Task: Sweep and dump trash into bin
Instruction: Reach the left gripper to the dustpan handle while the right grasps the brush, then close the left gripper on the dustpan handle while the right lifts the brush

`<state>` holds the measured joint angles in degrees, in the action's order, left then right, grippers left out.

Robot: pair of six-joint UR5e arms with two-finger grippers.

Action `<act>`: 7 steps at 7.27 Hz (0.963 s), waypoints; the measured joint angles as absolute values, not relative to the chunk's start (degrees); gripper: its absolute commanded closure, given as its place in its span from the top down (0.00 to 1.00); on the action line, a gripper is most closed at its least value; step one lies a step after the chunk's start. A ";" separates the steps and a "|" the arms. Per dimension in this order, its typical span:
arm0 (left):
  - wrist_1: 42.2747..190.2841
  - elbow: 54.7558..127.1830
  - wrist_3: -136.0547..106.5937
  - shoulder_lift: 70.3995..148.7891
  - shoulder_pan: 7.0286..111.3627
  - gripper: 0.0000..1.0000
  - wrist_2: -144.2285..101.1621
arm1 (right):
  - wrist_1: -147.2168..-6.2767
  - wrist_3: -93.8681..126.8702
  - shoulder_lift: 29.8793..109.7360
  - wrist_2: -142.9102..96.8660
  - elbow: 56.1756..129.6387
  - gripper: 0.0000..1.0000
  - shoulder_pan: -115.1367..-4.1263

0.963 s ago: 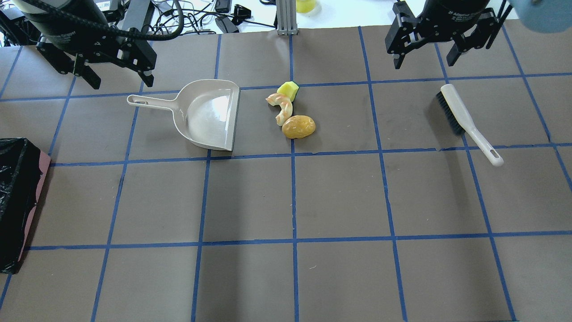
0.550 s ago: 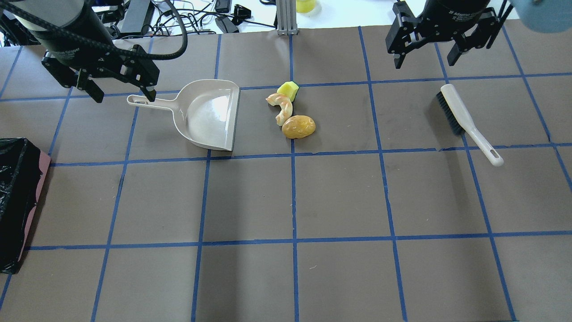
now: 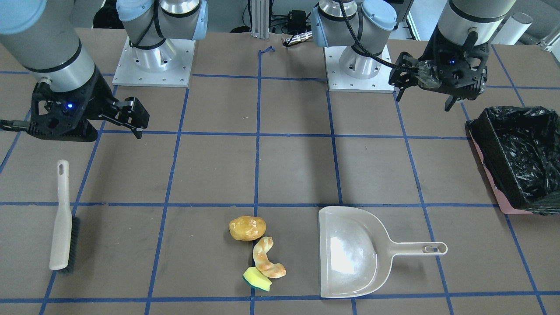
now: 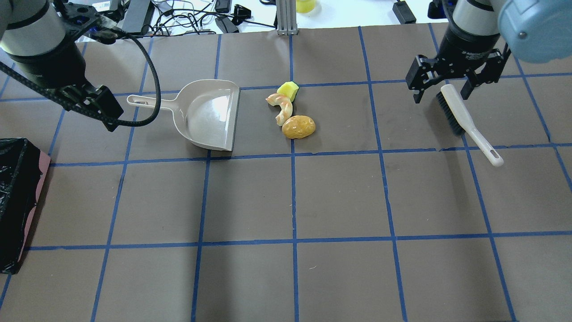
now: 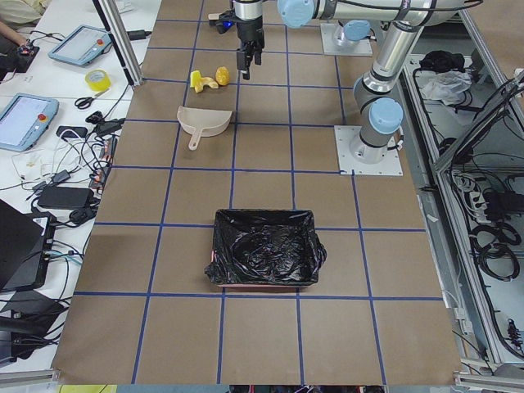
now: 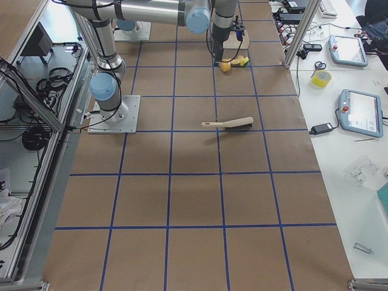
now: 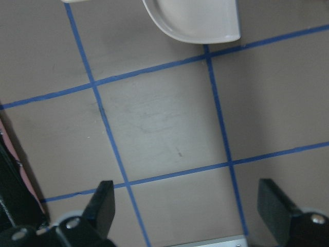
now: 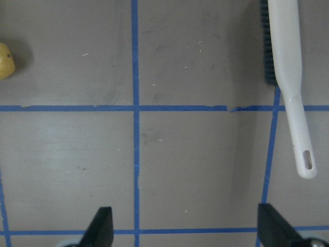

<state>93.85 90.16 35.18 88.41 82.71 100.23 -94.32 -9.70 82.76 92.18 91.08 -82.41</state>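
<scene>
My right gripper goes to the brush next. It should close on the handle's end [image 3: 63,171] [image 8: 305,150], close to the hole and far from the bristles.
The trash lies together on the table: a glossy potato-like lump [image 4: 298,126], a curled orange-cream peel [image 4: 281,107] and a yellow-green sponge [image 4: 288,90]. The black-lined bin [image 4: 15,201] stands at the table's left edge, at the right edge in the front-facing view [image 3: 520,162]. My left gripper [image 3: 424,100] is open and empty, in the air left of the dustpan's handle, between dustpan and bin. My right gripper [image 4: 442,94] is open and empty above bare table, on the robot's side of the brush [image 4: 464,120]. The left wrist view [image 7: 190,211] shows only bare table between the fingers.
A beige dustpan [image 4: 210,114] lies left of the trash, its mouth facing it and its handle pointing left. The brush lies flat at the right, its handle toward the robot. Blue tape lines grid the brown table. Cables and gear sit beyond the far edge.
My left gripper has moved nearer and leftward, from the far side of the dustpan handle to its left. My right gripper has moved nearer and a little to the right. Both stay open.
</scene>
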 measured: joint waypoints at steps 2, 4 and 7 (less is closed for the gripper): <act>90.95 91.55 44.15 90.59 78.39 1.00 99.87 | -104.46 -22.83 81.16 92.30 98.21 1.00 -75.16; 87.62 91.71 52.78 94.26 75.87 1.00 95.77 | -110.16 -36.82 77.07 93.31 100.63 1.00 -69.81; 77.13 91.23 67.15 103.26 75.27 1.00 93.83 | -112.71 -41.30 72.63 98.30 102.97 0.87 -68.13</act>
<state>77.13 91.23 67.15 103.26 75.27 93.83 -112.71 -41.30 72.63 98.30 102.97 -68.13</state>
